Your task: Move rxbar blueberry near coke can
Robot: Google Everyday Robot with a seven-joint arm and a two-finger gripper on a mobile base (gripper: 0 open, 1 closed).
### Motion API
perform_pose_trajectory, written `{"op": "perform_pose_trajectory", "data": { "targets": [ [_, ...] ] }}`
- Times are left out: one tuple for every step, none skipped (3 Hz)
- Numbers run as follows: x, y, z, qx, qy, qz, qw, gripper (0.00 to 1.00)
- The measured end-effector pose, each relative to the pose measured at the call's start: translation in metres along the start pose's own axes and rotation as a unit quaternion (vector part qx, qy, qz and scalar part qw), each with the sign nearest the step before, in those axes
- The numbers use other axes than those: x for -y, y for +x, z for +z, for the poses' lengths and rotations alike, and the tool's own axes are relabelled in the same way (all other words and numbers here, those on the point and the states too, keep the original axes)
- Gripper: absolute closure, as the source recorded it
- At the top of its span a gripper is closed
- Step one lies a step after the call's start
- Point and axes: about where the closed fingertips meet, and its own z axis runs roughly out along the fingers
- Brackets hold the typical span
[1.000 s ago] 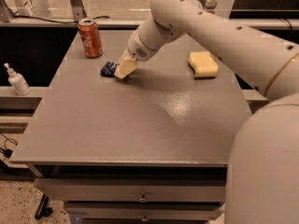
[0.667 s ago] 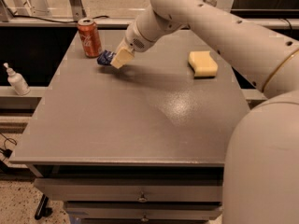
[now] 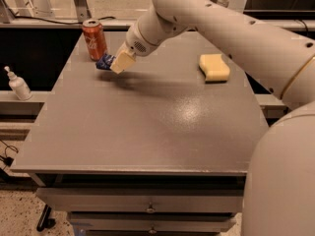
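Observation:
Next, my gripper lets go of the rxbar blueberry on the grey table (image 3: 112, 67) beside the coke can's base, facing the yellow sponge.
The coke can (image 3: 94, 39), red with white script and a silver top, stands upright at the far left of the grey table (image 3: 147, 122). The rxbar blueberry (image 3: 105, 62), a small dark-blue wrapper, shows just right of the can's base, mostly hidden by my fingers. My gripper (image 3: 115, 63) is shut on the bar and holds it slightly above the table, close beside the can. The white arm reaches in from the upper right.
A yellow sponge (image 3: 213, 67) lies on the table at the right. A white pump bottle (image 3: 17, 84) stands on a lower ledge to the left. Drawers (image 3: 147, 208) sit under the table's front edge.
My gripper has carried the rxbar blueberry slightly up and left, close beside the coke can. The can and sponge have not moved.

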Motion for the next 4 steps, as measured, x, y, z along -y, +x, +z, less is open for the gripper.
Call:
{"op": "perform_pose_trajectory", "data": {
  "targets": [
    [0.001, 0.012, 0.012, -0.010, -0.001, 0.011, 0.9999, 1.00],
    [0.011, 0.020, 0.027, -0.019, 0.002, 0.016, 0.9997, 1.00],
    [0.023, 0.020, 0.037, -0.024, 0.006, 0.016, 0.9996, 1.00],
    [0.034, 0.018, 0.045, -0.029, 0.006, 0.018, 0.9994, 0.82]
  ]
}}
